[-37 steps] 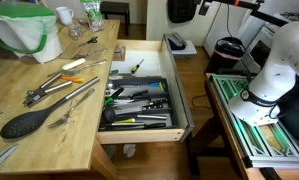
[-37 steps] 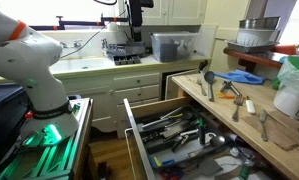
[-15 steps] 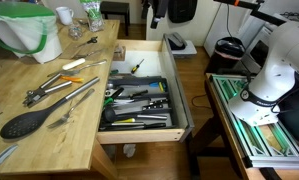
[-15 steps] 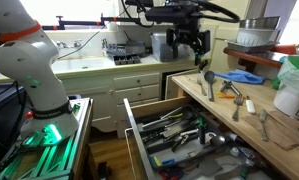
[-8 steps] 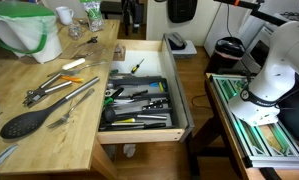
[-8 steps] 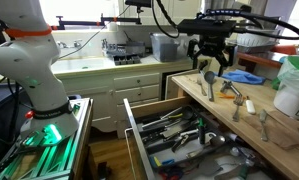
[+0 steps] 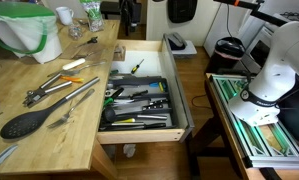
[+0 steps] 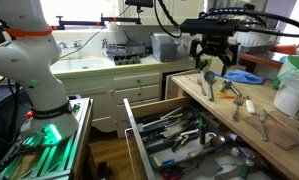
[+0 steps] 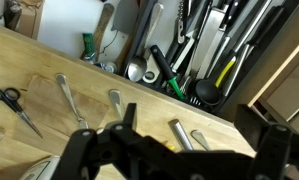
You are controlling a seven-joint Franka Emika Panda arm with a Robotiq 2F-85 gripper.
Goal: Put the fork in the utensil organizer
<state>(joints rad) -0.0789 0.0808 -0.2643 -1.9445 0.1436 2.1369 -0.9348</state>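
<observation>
The robot's gripper should close on the handle of the silver utensil [image 7: 90,65] [image 9: 116,109] that lies next to the knife on brown paper, near the drawer.
The fork [image 7: 61,119] is a slim silver piece lying on the wooden counter [image 7: 49,150], beside a black spoon [image 7: 27,122]. The utensil organizer [image 7: 172,96] is a dark grey divided tray full of cutlery in the open pale drawer. It also shows in an exterior view [image 8: 174,131] and at the top of the wrist view [image 9: 189,40]. My gripper [image 8: 211,58] hangs open and empty above the counter's utensils, holding nothing. In the wrist view its fingers [image 9: 194,128] stand wide apart over the counter edge. I cannot tell which utensil there is the fork.
A can opener [image 7: 49,86] and a long grey utensil [image 7: 74,96] lie near the fork. Scissors [image 9: 11,105] lie on the counter. A green-and-white bag [image 7: 29,30] stands at the counter's far end. The drawer front [image 7: 139,133] juts out beside the robot base [image 7: 274,70].
My gripper has swung across and down to above the utensils on the counter. In the last half second it has hardly moved. Nothing on the counter has shifted.
</observation>
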